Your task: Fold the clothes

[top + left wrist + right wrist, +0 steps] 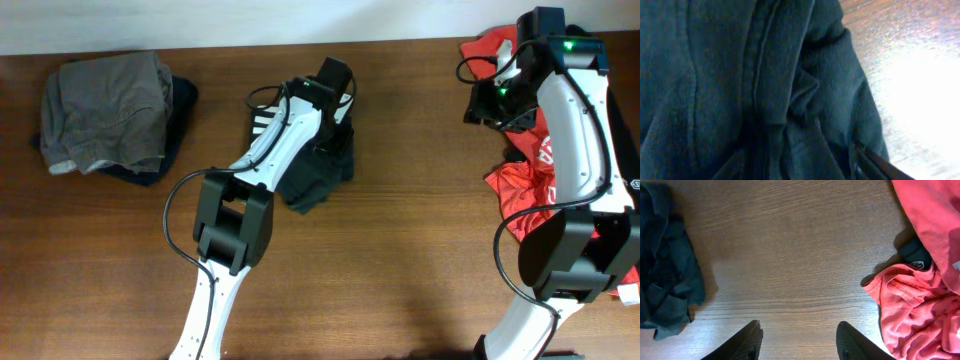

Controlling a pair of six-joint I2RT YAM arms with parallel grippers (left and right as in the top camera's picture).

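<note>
My open left gripper will shift and grip nearer the garment's edge (351, 163) before it lifts, as a loose layer of the dark teal garment lies beyond its fingers.
A dark teal garment (318, 175) lies crumpled at the table's middle and fills the left wrist view (740, 75). My left gripper (335, 90) sits over its right part. Cloth is bunched between the fingers, but they stand wide apart, so it is open on the garment. My right gripper (490, 100) is open and empty above bare wood (799, 330). A red garment (525, 170) lies just to its right (925, 305). The dark garment also shows at the left of the right wrist view (665, 280).
A folded grey garment (105, 110) lies on a dark navy one at the far left. A black piece with white stripes (262, 120) lies under the left arm. A small black item (915, 252) lies beside the red cloth. More clothes are piled at the right edge.
</note>
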